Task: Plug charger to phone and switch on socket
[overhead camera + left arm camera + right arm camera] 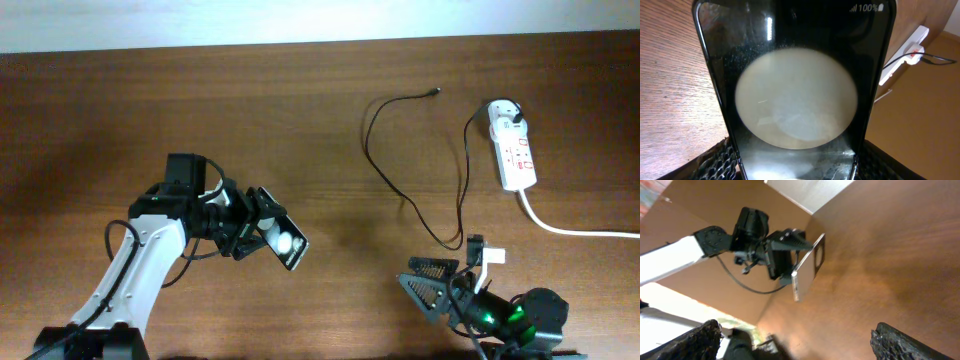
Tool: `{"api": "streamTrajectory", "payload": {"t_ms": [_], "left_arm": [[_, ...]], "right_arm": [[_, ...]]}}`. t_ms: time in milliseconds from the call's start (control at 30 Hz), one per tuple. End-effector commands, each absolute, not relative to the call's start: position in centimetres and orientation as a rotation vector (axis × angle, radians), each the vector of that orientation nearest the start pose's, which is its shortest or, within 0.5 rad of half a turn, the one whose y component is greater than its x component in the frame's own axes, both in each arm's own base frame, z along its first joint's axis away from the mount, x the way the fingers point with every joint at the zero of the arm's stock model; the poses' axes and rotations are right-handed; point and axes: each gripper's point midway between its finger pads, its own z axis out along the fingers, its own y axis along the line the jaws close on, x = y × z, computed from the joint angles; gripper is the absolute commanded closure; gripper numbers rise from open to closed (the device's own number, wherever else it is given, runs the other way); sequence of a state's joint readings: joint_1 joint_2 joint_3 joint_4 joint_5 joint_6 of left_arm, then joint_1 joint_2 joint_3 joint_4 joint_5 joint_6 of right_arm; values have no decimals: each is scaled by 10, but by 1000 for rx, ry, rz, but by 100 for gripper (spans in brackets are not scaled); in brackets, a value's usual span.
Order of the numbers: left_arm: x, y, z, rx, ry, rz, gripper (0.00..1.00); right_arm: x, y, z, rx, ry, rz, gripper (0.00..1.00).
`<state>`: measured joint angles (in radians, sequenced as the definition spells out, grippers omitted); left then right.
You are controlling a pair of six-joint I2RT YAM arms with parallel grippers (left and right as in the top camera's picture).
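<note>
The phone is pinched across its lower part by my left gripper, so my right gripper should take the phone's free edge (303, 247) while my left gripper changes its hold before plugging.
My left gripper (252, 226) is shut on the black phone (282, 241) and holds it tilted above the table. The phone's glossy face (797, 95) fills the left wrist view, with a large white disc shown on its screen. It shows edge-on in the right wrist view (807, 267). The charger's thin black cable (400, 192) loops over the table, its plug tip (434, 92) lying free at the far side. Its white adapter (507, 115) sits in the white socket strip (518, 158), also seen in the left wrist view (904, 56). My right gripper (428, 283) is open and empty, wide apart in its wrist view (795, 345).
The strip's thick white cord (580, 232) runs off to the right edge. A loop of the charger cable lies just beyond my right gripper. The wooden table (330, 130) ends at a pale wall along the far side.
</note>
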<state>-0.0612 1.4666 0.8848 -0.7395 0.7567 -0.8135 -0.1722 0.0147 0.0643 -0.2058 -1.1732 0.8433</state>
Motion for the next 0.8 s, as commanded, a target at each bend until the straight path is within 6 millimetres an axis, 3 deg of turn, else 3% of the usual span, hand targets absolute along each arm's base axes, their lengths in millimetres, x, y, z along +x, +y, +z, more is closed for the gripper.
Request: {"api": "streamTrajectory", "payload": {"t_ms": [0,133,200,300,467,567,633,767], "left_arm": [[269,-149,107,-911,2841,-1333,31],[272,-152,110,-882,2823,-1356,31],[273,-153,111,-877,2818,-1368,31],[273,-153,111,-895,2816,-1369,31],[273,-153,111,-896,2816,-1370,30],[273,-153,111,-895,2816,-1370,30],[274,-153,111,-898,2812,-1371,30],[277,-153,112,-888,2800,-1376,30]], "right_arm": [[165,131,166,87,1884,1518,1],[167,129,179,-11,1822,1432,1],[166,127,200,-33,1781,1394,1],[169,125,216,-17,1768,1369,1],[192,116,225,41,1834,1302,1],[214,99,220,103,1986,1111,1],[220,90,228,101,2068,1010,1],[222,103,244,54,2095,1016,1]]}}
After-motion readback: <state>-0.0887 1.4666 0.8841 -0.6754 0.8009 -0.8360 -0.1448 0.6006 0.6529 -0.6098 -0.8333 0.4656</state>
